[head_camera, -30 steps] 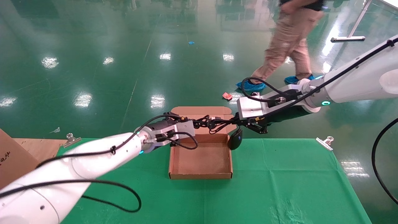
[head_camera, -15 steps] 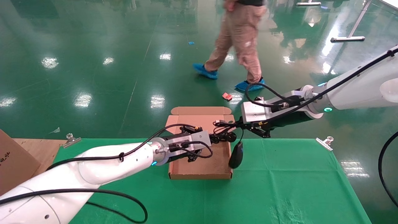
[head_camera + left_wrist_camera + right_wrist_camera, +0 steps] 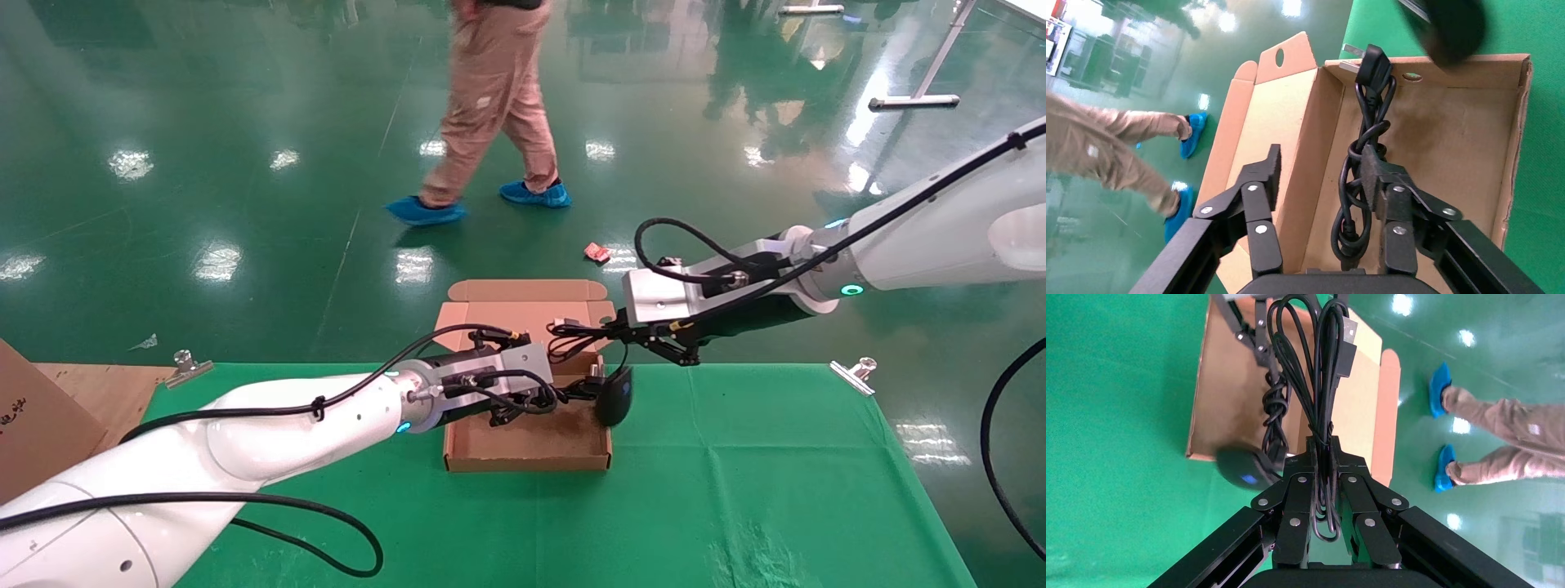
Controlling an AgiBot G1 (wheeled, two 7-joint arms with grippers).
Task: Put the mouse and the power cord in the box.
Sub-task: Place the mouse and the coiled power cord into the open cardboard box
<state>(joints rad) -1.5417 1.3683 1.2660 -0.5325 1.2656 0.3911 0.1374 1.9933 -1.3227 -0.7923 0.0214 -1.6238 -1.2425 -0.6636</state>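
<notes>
Next, I release the mouse from my right gripper on the box's bottom (image 3: pixel 516 425) (image 3: pixel 1234 352), setting it between the power cord and the near side of the box.
The brown box (image 3: pixel 523 441) lies open on the green table, lid folded back. My left gripper (image 3: pixel 564 396) is above it, open; the bundled black power cord (image 3: pixel 1367 141) is dropping toward the box floor, close to one finger (image 3: pixel 1379 177), while the other finger (image 3: pixel 1266 177) stands clear. My left gripper (image 3: pixel 1321 174) grips nothing. My right gripper (image 3: pixel 609 333) hovers over the box's far right corner, shut on the mouse's looped wire (image 3: pixel 1321 367). The black mouse (image 3: pixel 614 396) dangles beside the box's right wall, blurred with motion. It also shows under my right gripper (image 3: pixel 1322 447).
A person in tan trousers and blue shoe covers (image 3: pixel 490 106) walks across the floor behind the table. Metal clips (image 3: pixel 186 363) (image 3: pixel 854 371) pin the cloth at the far corners. A larger carton (image 3: pixel 33 416) stands at the left edge.
My left gripper went down over the box with the power cord and opened, letting the cord drop. The hanging mouse swung toward the box wall. The person walked left.
</notes>
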